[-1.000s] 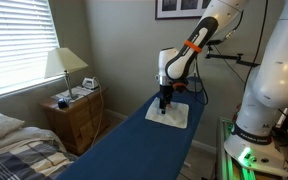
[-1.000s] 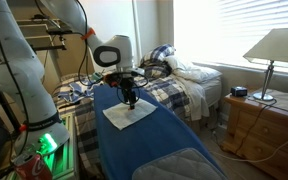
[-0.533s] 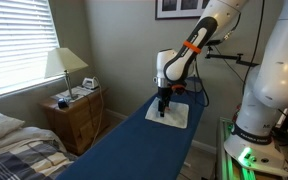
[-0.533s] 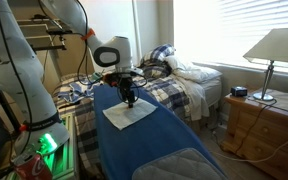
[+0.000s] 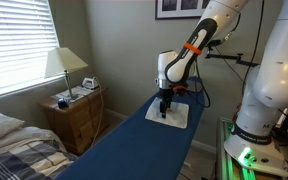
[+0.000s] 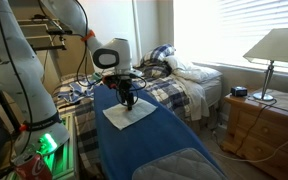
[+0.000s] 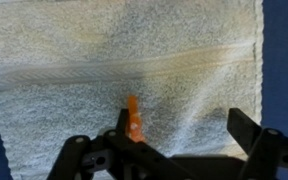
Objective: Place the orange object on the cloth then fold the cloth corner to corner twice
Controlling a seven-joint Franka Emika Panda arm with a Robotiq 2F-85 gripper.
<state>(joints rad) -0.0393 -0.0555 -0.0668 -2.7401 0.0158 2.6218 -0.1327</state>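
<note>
Next, my gripper moves to the white cloth's far corner point(image 5: 155, 97) on the nightstand side and closes there, since the orange object is already lying on it.
A small orange object point(image 7: 133, 118) lies on the white cloth point(image 7: 104, 70), which is spread flat on a blue board point(image 5: 149, 135). In the wrist view my gripper point(image 7: 184, 125) is open just above the cloth, its left finger right beside the orange object and its right finger well apart. In both exterior views the gripper point(image 5: 164, 107) point(image 6: 129, 102) hangs low over the cloth point(image 5: 176, 116) point(image 6: 127, 115). The orange object can be seen in the exterior views as a small orange bit on the cloth by the gripper fingers.
The blue board point(image 6: 159, 135) runs between a bed point(image 6: 184, 75) and a robot base with a green light point(image 6: 46, 145). A wooden nightstand point(image 5: 76, 115) with a lamp point(image 5: 64, 65) stands near the window. My white arm point(image 5: 274, 70) is close by.
</note>
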